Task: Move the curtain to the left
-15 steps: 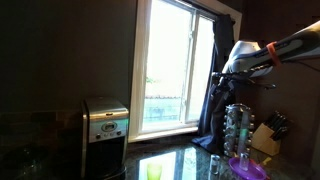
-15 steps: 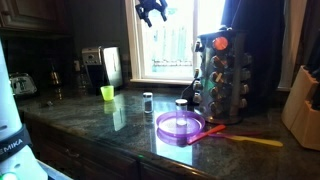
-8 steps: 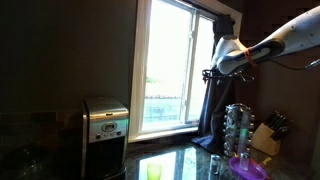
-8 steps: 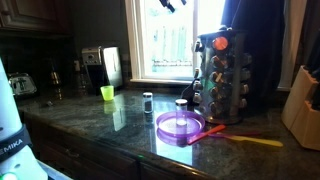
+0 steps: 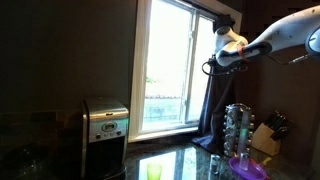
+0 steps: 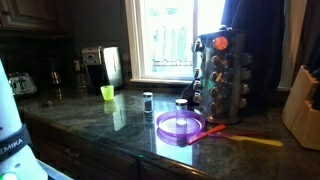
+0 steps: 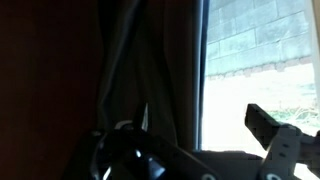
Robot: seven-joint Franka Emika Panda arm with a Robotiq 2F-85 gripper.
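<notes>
The robot's gripper will close on the upper part of the curtain's window-side edge (image 5: pixel 213 48) (image 7: pixel 193 92), next to the upper pane of the window.
The curtain (image 5: pixel 214 100) is a long dark drape hanging bunched at the right side of the window; it also shows in an exterior view (image 6: pixel 248 35). My gripper (image 5: pixel 214 66) is high up, level with the upper part of the window, right at the curtain's window-side edge. It is out of view in the exterior view that looks across the counter. In the wrist view the curtain's dark folds (image 7: pixel 140 70) fill the left half. The gripper (image 7: pixel 205 125) is open, one finger in front of the fabric and one in front of the bright window. I cannot tell whether it touches the fabric.
A steel coffee maker (image 5: pixel 104 125) stands left of the window. A spice rack (image 6: pixel 218 75) stands on the counter below the curtain, with a purple plate (image 6: pixel 180 125), a green cup (image 6: pixel 107 93) and a knife block (image 6: pixel 304 105).
The arm has risen and moved toward the curtain's upper edge. The gripper has left the top of the counter-side exterior view.
</notes>
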